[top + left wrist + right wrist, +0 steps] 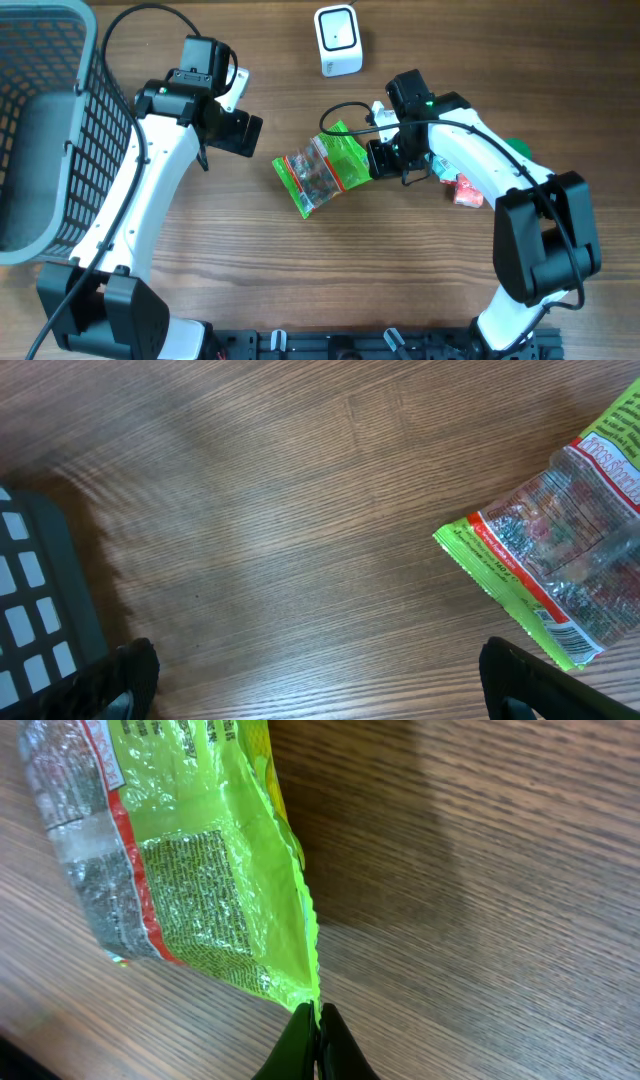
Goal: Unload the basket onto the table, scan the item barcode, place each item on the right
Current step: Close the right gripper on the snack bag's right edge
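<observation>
The robot's right gripper pinches just the corner tip of the packet's crimped green edge, so it should open and take the packet's green edge farther in before scanning (303,925) the barcode.
The item is a green and clear snack packet (322,170) lying in the middle of the table, also seen in the left wrist view (560,550) and the right wrist view (190,860). A barcode shows at its lower corner in the left wrist view (568,640). My right gripper (378,158) is shut on the packet's crimped green edge (312,1005), fingers pinched tight together. My left gripper (238,130) hangs open to the left of the packet, with only bare wood between its fingers (500,680). A white barcode scanner (338,40) stands at the table's far side.
A grey plastic basket (45,130) fills the left edge of the table, and its corner shows in the left wrist view (35,600). Red and green packets (467,190) lie under the right arm. Bare wood lies between the packet and the scanner.
</observation>
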Available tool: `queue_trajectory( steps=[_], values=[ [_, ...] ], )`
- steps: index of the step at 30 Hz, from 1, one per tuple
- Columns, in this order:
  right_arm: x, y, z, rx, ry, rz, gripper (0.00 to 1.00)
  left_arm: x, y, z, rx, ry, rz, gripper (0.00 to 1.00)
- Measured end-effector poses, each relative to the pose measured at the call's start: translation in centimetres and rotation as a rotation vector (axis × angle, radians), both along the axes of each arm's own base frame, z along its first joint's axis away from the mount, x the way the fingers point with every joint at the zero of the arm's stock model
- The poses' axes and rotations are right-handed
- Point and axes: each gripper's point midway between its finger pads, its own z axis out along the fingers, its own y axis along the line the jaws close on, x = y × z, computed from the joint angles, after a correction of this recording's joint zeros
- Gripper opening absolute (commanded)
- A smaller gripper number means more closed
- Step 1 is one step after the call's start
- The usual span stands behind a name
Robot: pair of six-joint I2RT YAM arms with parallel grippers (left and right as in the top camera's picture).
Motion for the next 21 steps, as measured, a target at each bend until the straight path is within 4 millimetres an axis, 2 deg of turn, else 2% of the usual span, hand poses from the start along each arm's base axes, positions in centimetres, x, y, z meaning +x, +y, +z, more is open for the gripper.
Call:
queue_trajectory(
  steps=[3, 5, 8, 9, 13, 17, 21],
  values=[
    [0.0, -0.1, 0.0, -0.005, -0.002, 0.002, 0.18, 0.0, 0.0, 0.0, 0.000, 0.000, 0.000, 1.00],
    [0.2, -0.2, -0.1, -0.016, -0.014, 0.008, 0.45, 0.0, 0.0, 0.0, 0.000, 0.000, 0.000, 1.00],
    [0.5, -0.7, -0.3, -0.043, -0.031, 0.013, 0.70, 0.0, 0.0, 0.0, 0.000, 0.000, 0.000, 1.00],
    [0.6, -0.9, -0.3, -0.059, -0.036, 0.009, 0.76, 0.0, 0.0, 0.0, 0.000, 0.000, 0.000, 1.00],
    [1.2, -1.2, -0.4, -0.079, -0.063, 0.007, 0.79, 0.0, 0.0, 0.0, 0.000, 0.000, 0.000, 1.00],
    [2.6, -0.9, -0.2, -0.068, -0.129, 0.017, 0.79, 0.0, 0.0, 0.0, 0.000, 0.000, 0.000, 1.00],
    [3.4, -0.3, 0.1, -0.043, -0.187, 0.080, 0.72, 0.0, 0.0, 0.0, 0.000, 0.000, 0.000, 1.00]
  ],
)
